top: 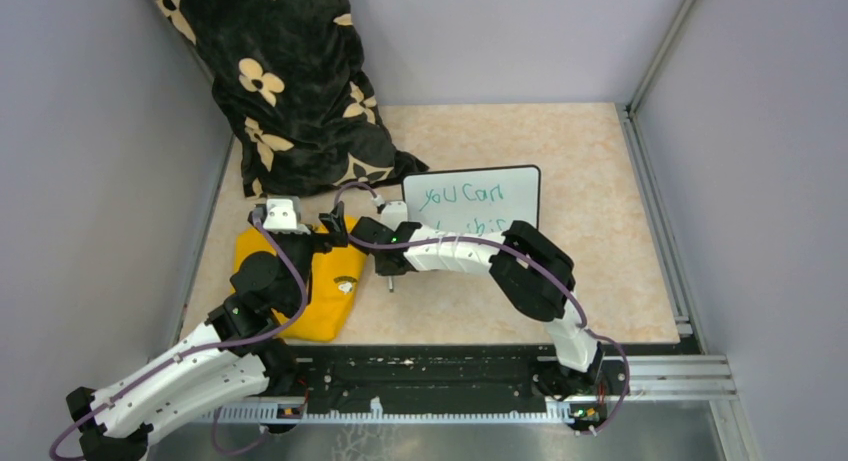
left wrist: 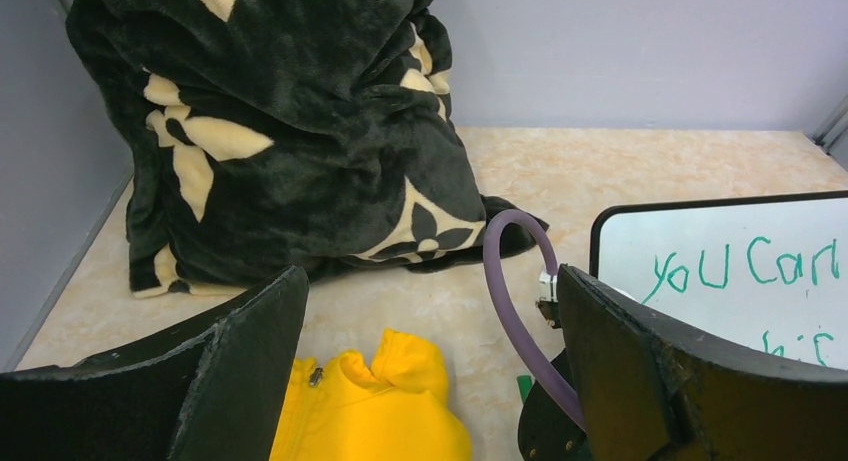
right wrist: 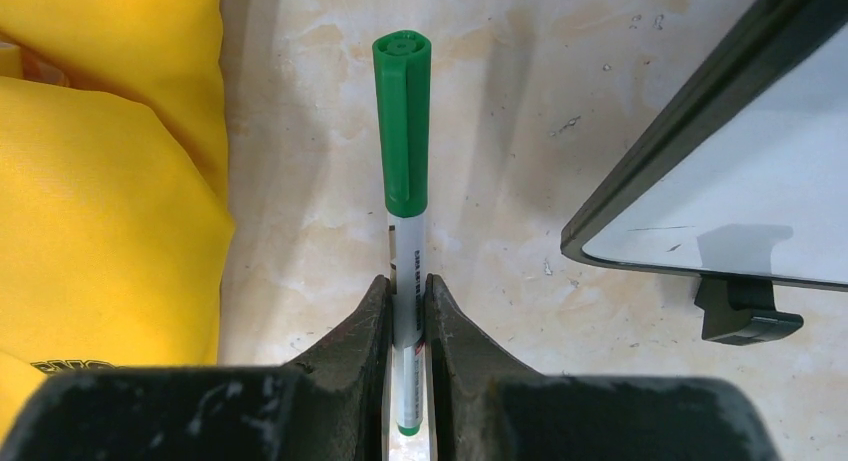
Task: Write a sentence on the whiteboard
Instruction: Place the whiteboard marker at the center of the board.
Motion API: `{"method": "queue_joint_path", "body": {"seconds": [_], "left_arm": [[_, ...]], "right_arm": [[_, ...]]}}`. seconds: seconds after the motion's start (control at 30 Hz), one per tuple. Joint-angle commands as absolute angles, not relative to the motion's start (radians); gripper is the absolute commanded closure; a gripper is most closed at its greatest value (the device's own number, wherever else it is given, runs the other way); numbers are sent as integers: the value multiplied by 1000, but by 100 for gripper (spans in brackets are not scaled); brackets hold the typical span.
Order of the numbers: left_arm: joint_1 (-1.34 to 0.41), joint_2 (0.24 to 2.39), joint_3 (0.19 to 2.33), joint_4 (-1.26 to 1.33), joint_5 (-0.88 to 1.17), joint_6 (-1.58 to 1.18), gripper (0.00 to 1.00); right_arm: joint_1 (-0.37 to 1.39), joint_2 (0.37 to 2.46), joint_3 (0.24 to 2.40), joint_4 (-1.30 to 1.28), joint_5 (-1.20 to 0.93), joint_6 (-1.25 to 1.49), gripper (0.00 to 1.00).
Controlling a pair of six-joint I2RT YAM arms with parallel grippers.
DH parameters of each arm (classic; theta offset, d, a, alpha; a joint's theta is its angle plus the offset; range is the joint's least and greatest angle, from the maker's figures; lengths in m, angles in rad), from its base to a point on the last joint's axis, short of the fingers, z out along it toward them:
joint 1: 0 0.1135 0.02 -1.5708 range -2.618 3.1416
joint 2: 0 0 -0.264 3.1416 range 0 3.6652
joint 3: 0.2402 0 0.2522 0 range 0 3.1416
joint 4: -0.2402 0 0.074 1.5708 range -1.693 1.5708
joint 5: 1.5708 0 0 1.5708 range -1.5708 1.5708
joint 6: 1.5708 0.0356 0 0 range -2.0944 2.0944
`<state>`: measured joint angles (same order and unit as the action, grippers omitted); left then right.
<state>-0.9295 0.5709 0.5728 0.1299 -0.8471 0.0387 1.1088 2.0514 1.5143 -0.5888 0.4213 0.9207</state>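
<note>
My right gripper needs to put the white marker down on the bare tabletop (top: 380, 267) (right wrist: 345, 249) next to the yellow garment.
The whiteboard (top: 472, 197) stands at the middle of the table, black-framed, with one small foot (right wrist: 745, 311) showing. The sentence (top: 462, 194) is green handwriting; "you can" (left wrist: 745, 266) reads clearly, while the second line is partly hidden behind my right arm. My right gripper (right wrist: 408, 286) is shut on a white marker (right wrist: 405, 181) with its green cap on, just left of the board's corner (right wrist: 600, 246) and above the bare tabletop. My left gripper (left wrist: 430, 281) hangs wide open over a yellow garment with nothing between its fingers.
A black blanket with cream flowers (top: 290, 81) is heaped at the back left against the wall. The yellow garment (top: 320, 281) lies at the front left. Grey walls enclose the table, and a metal rail (top: 660, 211) runs along its right edge.
</note>
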Motion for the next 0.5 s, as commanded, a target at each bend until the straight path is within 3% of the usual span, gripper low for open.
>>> {"method": "queue_joint_path", "body": {"seconds": [0.0, 0.47], "left_arm": [[-930, 563, 566, 147, -834, 41, 2], [-930, 573, 564, 149, -827, 43, 2]], "right_arm": [[1118, 2064, 1564, -572, 419, 924, 100], [1136, 2099, 1638, -561, 393, 871, 100]]}}
